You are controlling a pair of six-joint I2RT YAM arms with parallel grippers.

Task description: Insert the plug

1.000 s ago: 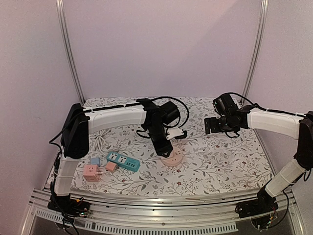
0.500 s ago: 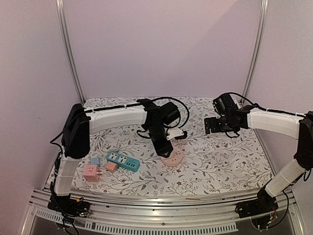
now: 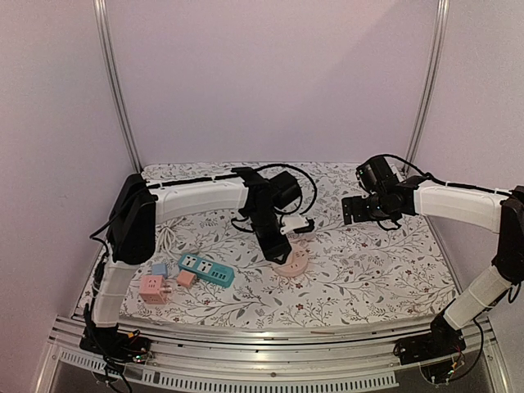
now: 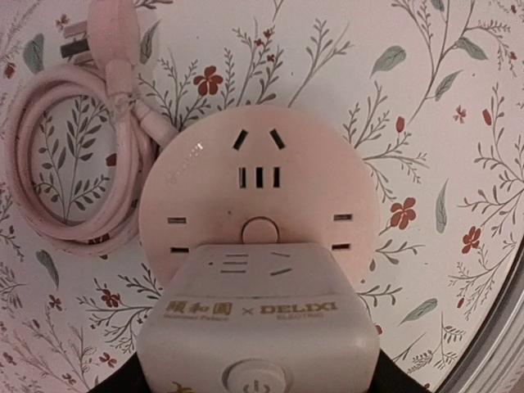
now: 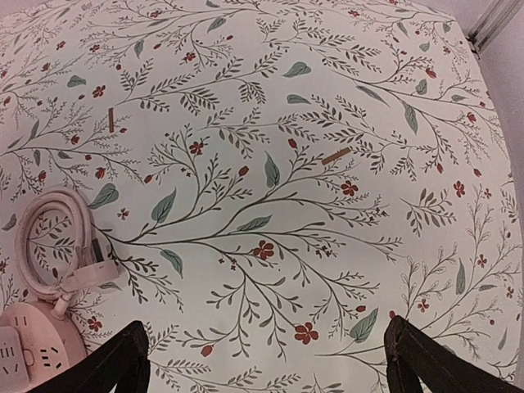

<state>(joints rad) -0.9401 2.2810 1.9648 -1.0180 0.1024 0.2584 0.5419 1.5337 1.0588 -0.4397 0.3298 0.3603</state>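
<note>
The robot's left gripper will release the white adapter on the round pink socket hub's side (image 3: 278, 261) (image 4: 260, 286) facing the teal power strip.
A round pink socket hub (image 4: 260, 184) lies on the floral cloth, its pink cable coiled (image 4: 61, 176) beside it. It also shows in the top view (image 3: 291, 264) and at the lower left of the right wrist view (image 5: 29, 348). My left gripper (image 3: 275, 244) is shut on a white cube plug adapter (image 4: 258, 323) marked DELIXI. It holds the adapter right over the hub's near edge; whether they touch is hidden. My right gripper (image 5: 266, 360) is open and empty, hovering over bare cloth to the right (image 3: 354, 209).
A teal power strip (image 3: 206, 269), a pink cube adapter (image 3: 152, 288), a small blue adapter (image 3: 159, 268) and a small orange-pink adapter (image 3: 186, 278) lie at the front left. A metal rail (image 3: 270, 334) runs along the table's near edge.
My left gripper with the white adapter has edged slightly right and down over the pink hub. The right arm has not moved.
</note>
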